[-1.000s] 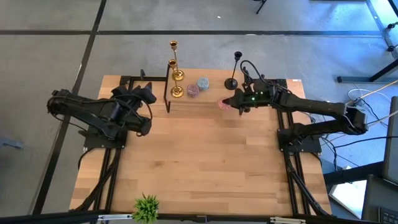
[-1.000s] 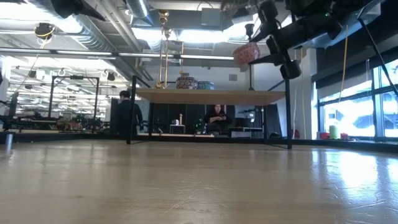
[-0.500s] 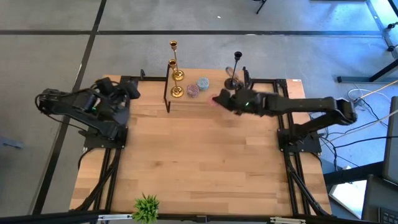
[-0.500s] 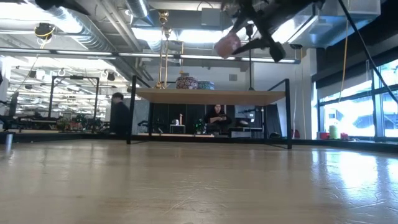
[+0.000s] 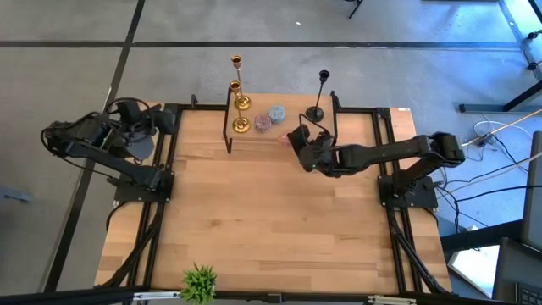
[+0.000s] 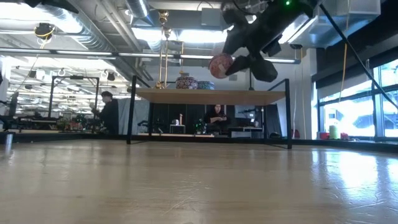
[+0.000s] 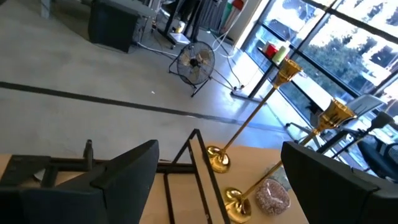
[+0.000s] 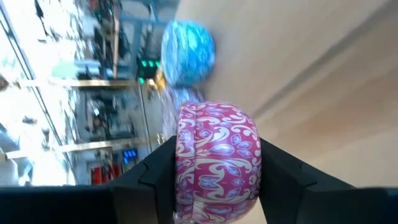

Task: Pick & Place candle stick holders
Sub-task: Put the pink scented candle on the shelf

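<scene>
The robot's right gripper needs to set the pink tin down on the shelf (image 5: 279,131) next to the speckled pinkish tin, in front of the blue tin.
Two gold candle stick holders (image 5: 236,83) (image 7: 261,112) and one black holder (image 5: 320,93) stand by their round bases on a raised wooden shelf (image 5: 288,127) at the table's far side. My right gripper (image 5: 301,142) is over the shelf's near edge, shut on a round pink patterned tin (image 8: 217,158), which also shows in the low view (image 6: 221,65). My left gripper (image 5: 159,119) (image 7: 219,149) is open and empty at the table's far left, drawn back from the shelf and facing the gold holders. My right gripper pinches the pink tin between its two fingers (image 8: 155,174), which stand on the tin's lid and its base (image 8: 186,155). The fingers come from the table's right and slant a little downward. The tin is lifted clear above the shelf.
A blue tin (image 5: 276,112) (image 8: 188,51) and a speckled pinkish tin (image 5: 263,123) (image 7: 272,194) sit on the shelf between the gold and black holders. The shelf has black frame posts (image 5: 227,127). A small green plant (image 5: 200,282) stands at the table's near edge. People show in the room behind (image 6: 107,113).
My left gripper has drawn back from the shelf toward the table's far left corner, empty. My right gripper has carried the pink tin toward the table's left along the shelf's near edge and has turned at the wrist; the tin has risen, then dropped a little, staying clear.
</scene>
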You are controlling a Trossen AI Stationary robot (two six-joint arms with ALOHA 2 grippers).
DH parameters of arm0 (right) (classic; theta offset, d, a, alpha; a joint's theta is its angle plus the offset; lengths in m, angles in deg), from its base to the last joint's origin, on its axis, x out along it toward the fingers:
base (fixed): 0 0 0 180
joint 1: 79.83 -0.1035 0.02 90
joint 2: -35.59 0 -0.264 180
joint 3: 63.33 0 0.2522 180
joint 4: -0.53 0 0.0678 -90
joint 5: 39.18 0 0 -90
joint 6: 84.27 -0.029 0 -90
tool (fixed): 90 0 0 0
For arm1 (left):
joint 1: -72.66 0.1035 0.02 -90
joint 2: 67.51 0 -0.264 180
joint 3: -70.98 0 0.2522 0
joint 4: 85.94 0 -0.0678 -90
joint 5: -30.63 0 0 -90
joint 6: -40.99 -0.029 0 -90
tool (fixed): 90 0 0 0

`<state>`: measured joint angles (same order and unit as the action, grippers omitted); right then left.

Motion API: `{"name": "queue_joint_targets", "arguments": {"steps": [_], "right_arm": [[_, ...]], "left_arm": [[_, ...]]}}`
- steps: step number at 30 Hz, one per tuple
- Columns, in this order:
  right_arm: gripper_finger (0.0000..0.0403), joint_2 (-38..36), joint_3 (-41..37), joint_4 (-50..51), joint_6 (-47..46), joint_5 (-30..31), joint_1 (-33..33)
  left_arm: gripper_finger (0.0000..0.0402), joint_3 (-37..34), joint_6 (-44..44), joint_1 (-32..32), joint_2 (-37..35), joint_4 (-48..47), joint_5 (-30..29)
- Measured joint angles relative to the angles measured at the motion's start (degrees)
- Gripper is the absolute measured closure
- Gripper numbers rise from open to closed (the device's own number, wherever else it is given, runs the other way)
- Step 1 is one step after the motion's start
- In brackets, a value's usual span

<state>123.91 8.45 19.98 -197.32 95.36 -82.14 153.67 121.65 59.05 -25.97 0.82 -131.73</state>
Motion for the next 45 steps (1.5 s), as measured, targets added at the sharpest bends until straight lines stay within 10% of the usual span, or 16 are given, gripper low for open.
{"name": "queue_joint_targets", "arguments": {"steps": [45], "right_arm": [[0.0231,6.82,8.31,6.63,2.51,-5.89,6.8]], "left_arm": [[0.0066,0.0,-3.93,-0.17,-1.75,0.0,1.98]]}}
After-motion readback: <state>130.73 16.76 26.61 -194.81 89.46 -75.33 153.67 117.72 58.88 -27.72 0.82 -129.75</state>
